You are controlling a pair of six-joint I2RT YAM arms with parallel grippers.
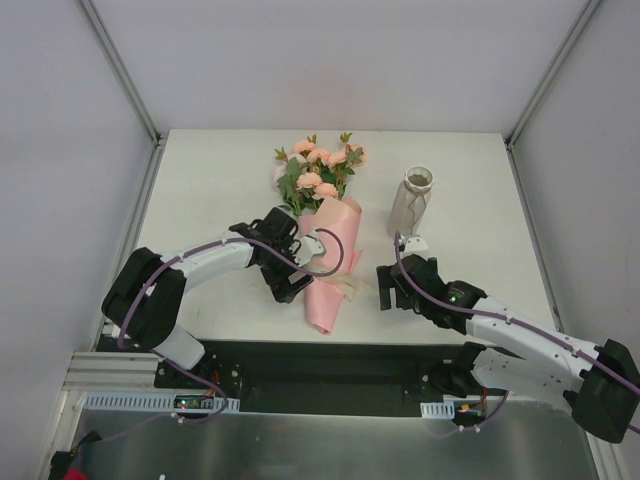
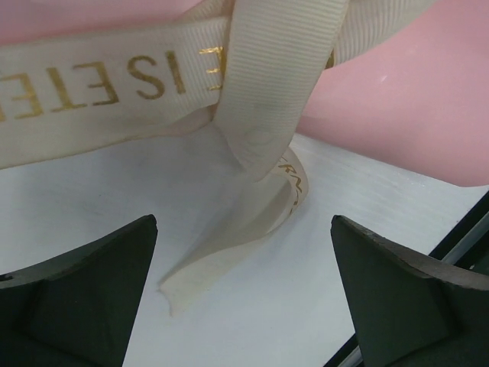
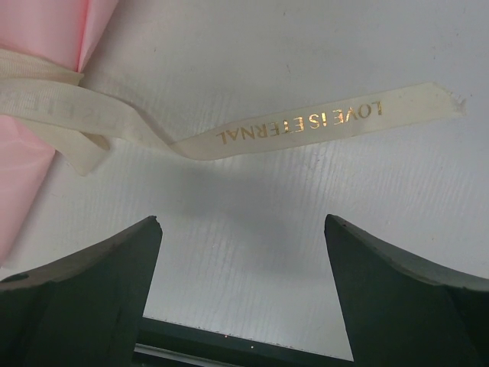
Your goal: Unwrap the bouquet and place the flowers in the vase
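The robot's right gripper will next move to the cream ribbon's part beside the pink paper's edge [image 1: 344, 281] [image 3: 82, 108] and close there, because the ribbon ties the bouquet.
The bouquet [image 1: 332, 262] lies on the white table, its salmon-pink paper cone pointing at me and the flowers [image 1: 318, 170] fanning out at the far end. A cream ribbon [image 2: 137, 84] with gold lettering is tied around the pink paper [image 2: 397, 115], and one loose end [image 2: 229, 245] curls down onto the table. My left gripper [image 1: 300, 268] is open beside the wrap's left side, with that end lying between its fingers, untouched. My right gripper [image 1: 383, 287] is open right of the wrap. The ribbon's long tail [image 3: 306, 122] lies flat ahead of it. The whitish vase [image 1: 412, 200] stands upright at the back right.
The table's dark front edge [image 3: 229, 336] runs just behind my right fingers, and a black rail [image 2: 458, 237] shows at the right of the left wrist view. White walls enclose the table on three sides.
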